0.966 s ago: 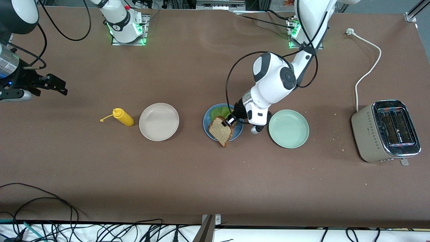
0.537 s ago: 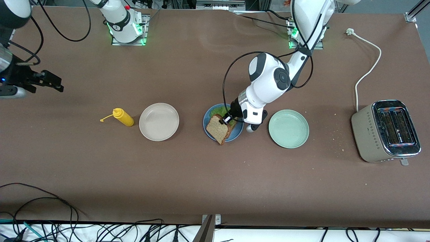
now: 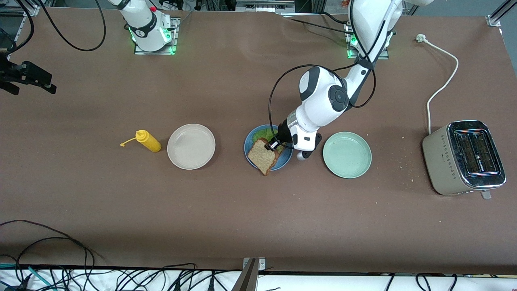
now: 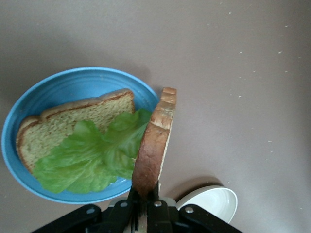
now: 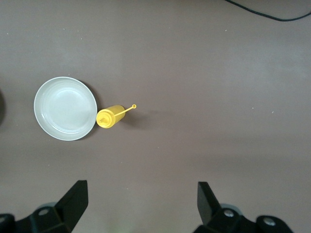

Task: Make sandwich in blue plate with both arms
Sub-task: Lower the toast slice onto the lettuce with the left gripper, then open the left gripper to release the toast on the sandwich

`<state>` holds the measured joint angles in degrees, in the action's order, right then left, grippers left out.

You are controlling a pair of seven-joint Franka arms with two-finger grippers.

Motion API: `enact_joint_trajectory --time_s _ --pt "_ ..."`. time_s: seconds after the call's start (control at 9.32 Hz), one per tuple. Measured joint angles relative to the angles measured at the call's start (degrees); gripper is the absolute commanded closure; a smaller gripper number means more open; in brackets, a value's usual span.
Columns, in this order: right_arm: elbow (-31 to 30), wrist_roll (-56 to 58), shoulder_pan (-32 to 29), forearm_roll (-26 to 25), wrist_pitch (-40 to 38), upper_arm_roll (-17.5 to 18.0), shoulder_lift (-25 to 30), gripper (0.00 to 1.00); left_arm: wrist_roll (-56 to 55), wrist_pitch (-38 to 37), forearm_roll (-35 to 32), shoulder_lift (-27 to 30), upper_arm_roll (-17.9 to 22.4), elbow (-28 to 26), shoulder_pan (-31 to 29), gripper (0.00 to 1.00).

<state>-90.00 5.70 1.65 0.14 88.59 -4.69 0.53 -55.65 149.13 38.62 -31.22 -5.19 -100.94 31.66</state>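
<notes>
The robot's left gripper should release the second bread slice on top of the green lettuce leaf (image 3: 270, 152) (image 4: 90, 144) in the blue plate. That slice is now tilted over the plate's rim.
The blue plate (image 3: 247, 146) (image 4: 73, 85) holds one slice of brown bread (image 4: 73, 128) with a green lettuce leaf (image 3: 264, 132) (image 4: 92, 158) on it. My left gripper (image 3: 270, 146) (image 4: 146, 196) is shut on the crust edge of a second bread slice (image 3: 262, 157) (image 4: 156, 138). That slice is tilted on edge over the plate's rim, beside the lettuce. My right gripper (image 3: 30, 79) (image 5: 143, 199) hangs open and empty over the right arm's end of the table, well apart from the plate.
A beige plate (image 3: 191, 146) (image 5: 65, 108) and a yellow squeeze bottle (image 3: 148, 141) (image 5: 111, 117) lie toward the right arm's end. A pale green plate (image 3: 347, 154) (image 4: 211, 204) sits beside the blue one, with a toaster (image 3: 464, 157) and its cord (image 3: 442, 87) at the left arm's end.
My left gripper shifted the held slice a little toward the right arm's end, over the plate. My right gripper rose higher above the table.
</notes>
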Motion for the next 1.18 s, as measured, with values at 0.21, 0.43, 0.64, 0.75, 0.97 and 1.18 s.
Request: enact_joint_trajectory --time_s 0.21,0.43,0.64,0.75,0.97,1.18 --pt "0.0 0.0 0.0 0.0 -0.1 0.0 -0.8 0.0 -0.6 -2.2 0.0 -0.1 0.3 -0.3 -0.1 1.0" --pt "0.1 0.0 0.0 0.0 -0.3 0.0 -1.0 0.0 -0.9 -4.4 0.0 -0.1 0.8 -1.3 -0.5 0.99" --pt "0.2 0.0 0.0 0.0 -0.4 0.0 -1.0 0.0 -1.1 -8.5 0.0 -0.1 1.3 -1.6 -1.2 0.96" --pt "0.2 0.0 0.0 0.0 -0.4 0.0 -1.0 0.0 -1.2 -9.8 0.0 -0.2 1.6 -1.7 -1.5 0.91" --pt "0.2 0.0 0.0 0.0 -0.4 0.0 -1.0 0.0 -1.2 -10.2 0.0 -0.2 2.0 -2.9 -1.6 0.8" --pt "0.2 0.0 0.0 0.0 -0.4 0.0 -1.0 0.0 -1.3 -10.3 -0.2 -0.6 2.1 -4.0 -1.5 0.58"
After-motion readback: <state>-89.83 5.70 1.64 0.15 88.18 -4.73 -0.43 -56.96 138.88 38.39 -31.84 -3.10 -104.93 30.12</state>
